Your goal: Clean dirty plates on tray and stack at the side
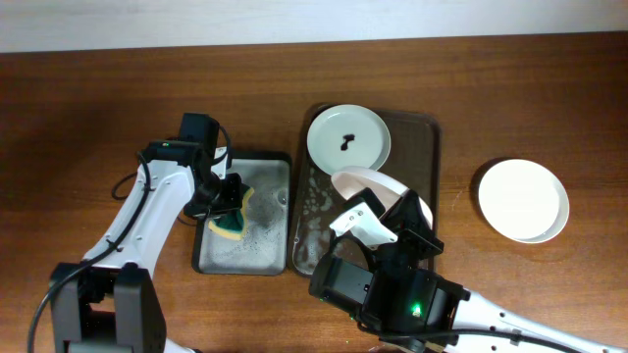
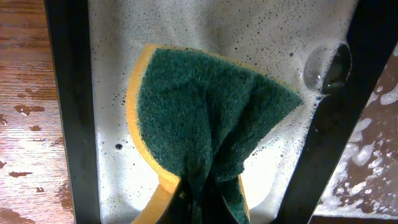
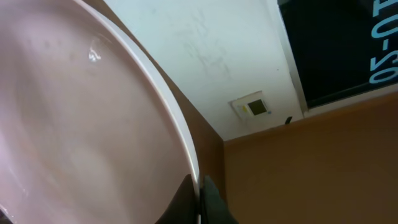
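Note:
Next, I set the pale pink plate, now held tilted above the tray, from my right gripper on top of the white plate (image 1: 523,200) beside the dark brown tray.
The dark brown tray (image 1: 428,137) holds a pale green plate (image 1: 348,137) with a dark smear at its far end. My right gripper (image 1: 396,214) is shut on the rim of a pale pink plate (image 1: 365,183), held tilted above the tray; in the right wrist view the plate (image 3: 74,124) fills the left and the fingers (image 3: 200,202) pinch its rim. A white plate (image 1: 523,199) sits on the table to the right. My left gripper (image 1: 228,201) is shut on a green and yellow sponge (image 2: 205,118) over the soapy grey tray (image 1: 265,162).
The grey tray (image 2: 62,112) has a dark rim and holds foamy water. Soap suds lie on the left half of the brown tray (image 1: 312,211). Wet patches show on the wooden table (image 2: 25,124) left of the grey tray.

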Available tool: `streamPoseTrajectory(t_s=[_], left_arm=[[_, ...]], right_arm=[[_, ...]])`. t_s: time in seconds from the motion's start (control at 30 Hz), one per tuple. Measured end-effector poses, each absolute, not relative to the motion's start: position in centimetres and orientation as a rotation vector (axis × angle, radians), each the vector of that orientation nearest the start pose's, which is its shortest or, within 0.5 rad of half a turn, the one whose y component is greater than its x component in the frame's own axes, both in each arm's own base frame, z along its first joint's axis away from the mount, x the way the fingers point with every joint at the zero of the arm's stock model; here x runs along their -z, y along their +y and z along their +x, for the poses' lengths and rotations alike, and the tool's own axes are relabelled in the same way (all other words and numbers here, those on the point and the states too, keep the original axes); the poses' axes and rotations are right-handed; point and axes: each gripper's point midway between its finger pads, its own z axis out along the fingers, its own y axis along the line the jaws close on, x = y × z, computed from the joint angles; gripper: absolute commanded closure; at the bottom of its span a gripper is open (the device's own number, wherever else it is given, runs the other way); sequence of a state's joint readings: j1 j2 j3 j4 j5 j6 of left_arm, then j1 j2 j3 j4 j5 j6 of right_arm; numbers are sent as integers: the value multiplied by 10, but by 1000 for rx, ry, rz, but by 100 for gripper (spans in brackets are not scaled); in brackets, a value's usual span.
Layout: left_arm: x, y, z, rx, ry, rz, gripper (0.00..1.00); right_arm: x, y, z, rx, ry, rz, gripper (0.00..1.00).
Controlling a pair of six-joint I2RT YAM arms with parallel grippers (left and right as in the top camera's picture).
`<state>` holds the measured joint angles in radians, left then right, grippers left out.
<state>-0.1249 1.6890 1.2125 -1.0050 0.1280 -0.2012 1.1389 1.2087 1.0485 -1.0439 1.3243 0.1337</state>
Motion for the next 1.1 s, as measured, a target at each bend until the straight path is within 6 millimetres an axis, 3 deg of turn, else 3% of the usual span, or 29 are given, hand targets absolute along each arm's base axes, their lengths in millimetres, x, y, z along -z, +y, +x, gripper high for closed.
streamPoseTrajectory(t_s=[0.67, 0.8, 0.87, 1.1], left_arm=[[-73, -61, 313, 216, 3065, -108, 100], [-73, -61, 313, 217, 3066, -108, 100], [-73, -61, 312, 217, 3068, -109, 100], [-73, -62, 310, 219, 3076, -110, 100]], right_arm=[[-274, 129, 243, 989, 1787, -674, 96], [-277, 135, 246, 947, 1785, -634, 96], [-272, 148, 247, 874, 1808, -667, 96], [-270, 149, 249, 908, 1807, -737, 96]])
